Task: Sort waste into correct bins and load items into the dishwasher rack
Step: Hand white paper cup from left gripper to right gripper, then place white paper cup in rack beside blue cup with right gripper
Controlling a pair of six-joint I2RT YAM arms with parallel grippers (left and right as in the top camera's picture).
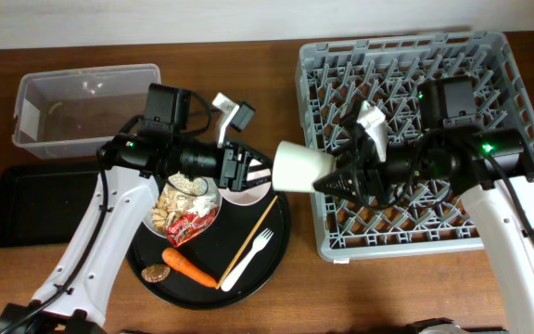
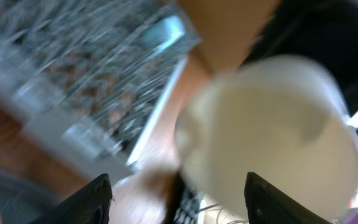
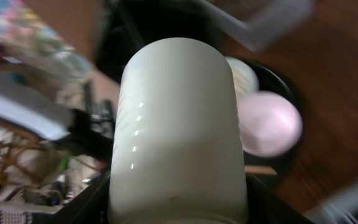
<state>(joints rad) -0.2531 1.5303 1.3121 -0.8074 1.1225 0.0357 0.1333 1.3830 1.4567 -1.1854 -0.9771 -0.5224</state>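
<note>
Next, I set the small white cup with my right gripper between the grey dishwasher rack's wires point(image 1: 464, 162), toward the side farthest from the tray. The cup is now sideways between tray and rack.
My right gripper point(image 1: 336, 178) is shut on the small white cup point(image 1: 302, 165) and holds it sideways in the air between the round black tray and the grey dishwasher rack point(image 1: 489, 56). The cup fills the right wrist view point(image 3: 176, 130). My left gripper point(image 1: 248, 167) is open and empty, facing the cup's mouth point(image 2: 278, 124), above the pale pink bowl point(image 1: 244, 193). The white plate point(image 1: 213, 215) holds beige crumbs and a red wrapper point(image 1: 185, 225). The carrot point(image 1: 190, 266), brown disc point(image 1: 154, 274), white fork point(image 1: 247, 260) and wooden stick point(image 1: 253, 232) lie on the tray. The light blue cup is in the rack, seen in the left wrist view.
The round black tray point(image 1: 281, 243) sits at front centre. The clear tub point(image 1: 82, 107) stands at the back left, with the shallow black tray point(image 1: 44, 204) in front of it. The rack's near left corner point(image 2: 92, 74) is close to my right gripper.
</note>
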